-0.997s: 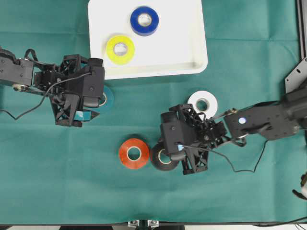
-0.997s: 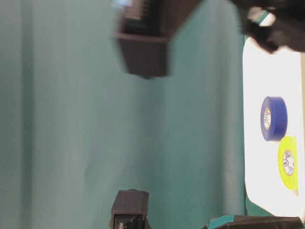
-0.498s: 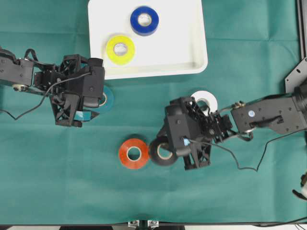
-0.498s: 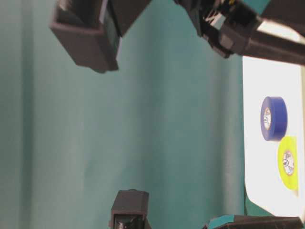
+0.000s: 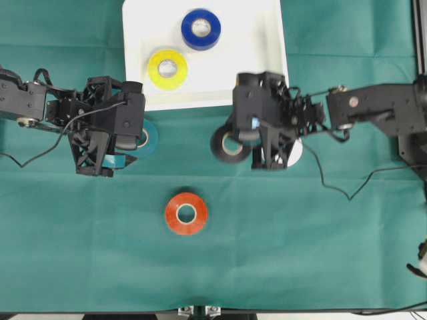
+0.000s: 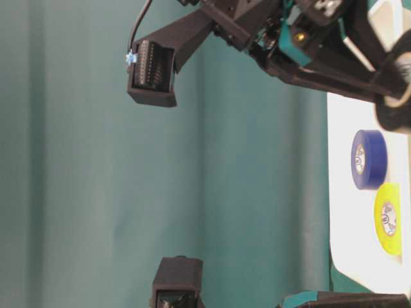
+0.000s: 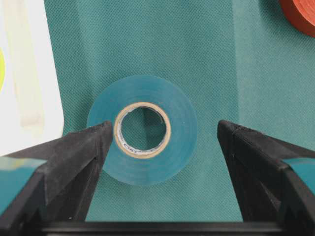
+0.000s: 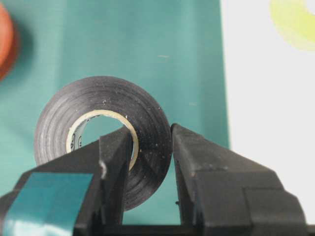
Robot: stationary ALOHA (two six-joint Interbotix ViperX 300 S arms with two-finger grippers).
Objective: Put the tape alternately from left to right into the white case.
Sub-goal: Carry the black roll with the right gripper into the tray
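Note:
The robot's right gripper will release the black roll in the white case's empty near corner [image 5: 247, 68], across from the yellow roll.
The white case [image 5: 267, 73] lies at the top centre and holds a blue roll [image 5: 201, 29] and a yellow roll [image 5: 167, 69]. My right gripper [image 8: 150, 142] is shut on the wall of the black roll [image 5: 228, 145], one finger through its core, just below the case's near rim. A white roll [image 5: 297, 155] peeks out from under that arm. My left gripper [image 7: 163, 130] stands open astride the teal roll [image 7: 142, 129], which lies flat on the cloth beside the case's left corner. The orange-red roll [image 5: 186, 213] lies alone on the cloth further down.
A green cloth [image 5: 80, 233] covers the table. A metal bracket [image 5: 413, 103] stands at the right edge, and a cable [image 5: 333, 190] trails below the right arm. In the table-level view a black block [image 6: 176, 282] sits at the bottom.
My right gripper has carried the black roll from beside the orange-red roll up toward the case's near rim, covering most of the white roll. The left arm has not moved.

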